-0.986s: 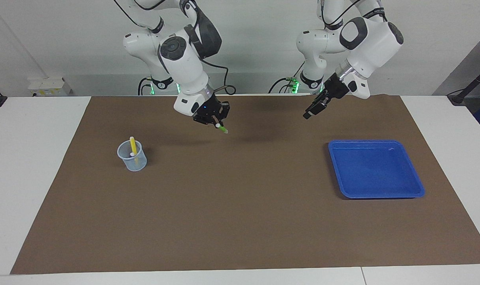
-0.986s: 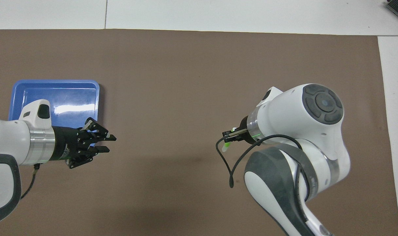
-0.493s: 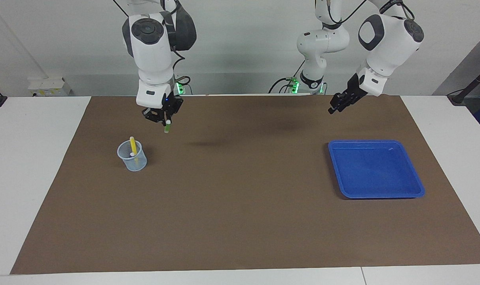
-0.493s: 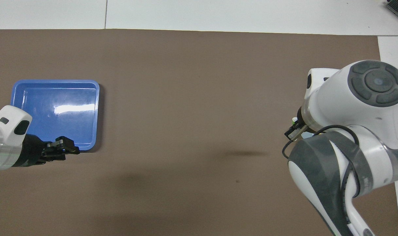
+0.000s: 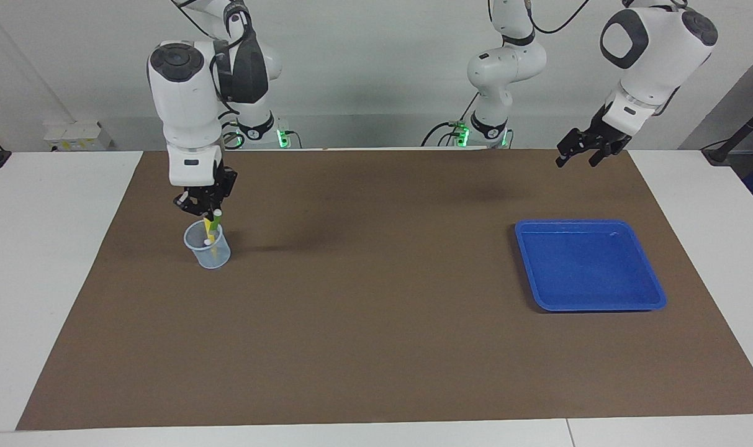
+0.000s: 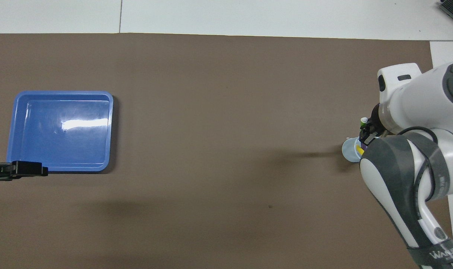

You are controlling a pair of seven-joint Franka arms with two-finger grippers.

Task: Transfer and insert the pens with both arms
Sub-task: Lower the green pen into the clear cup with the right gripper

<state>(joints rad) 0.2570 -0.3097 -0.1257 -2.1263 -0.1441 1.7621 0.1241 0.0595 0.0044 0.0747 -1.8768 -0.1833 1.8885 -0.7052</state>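
Observation:
I should release the green pen from my right gripper inside the clear plastic cup [image 6: 362, 142], next to the yellow pen. The green pen now points down at the cup's mouth.
A clear plastic cup [image 5: 207, 251] [image 6: 348, 150] stands on the brown mat toward the right arm's end. A yellow pen [image 5: 209, 233] [image 6: 359, 150] leans inside it. My right gripper [image 5: 201, 205] [image 6: 366, 133] hangs straight over the cup, shut on a green pen [image 5: 215, 217] [image 6: 363, 120]. The pen points down, with its lower end at the cup's mouth. My left gripper [image 5: 576, 161] [image 6: 22, 169] is open and holds nothing. It is up in the air over the mat's edge, near the left arm's base.
A blue tray [image 5: 590, 222] [image 6: 62, 93] lies on the brown mat [image 5: 376, 323] toward the left arm's end. White tabletop borders the mat on all sides but the one by the arms.
The right arm swung from the middle of the table to over the cup, carrying the green pen. The left arm drew back toward its own end and its gripper opened wider.

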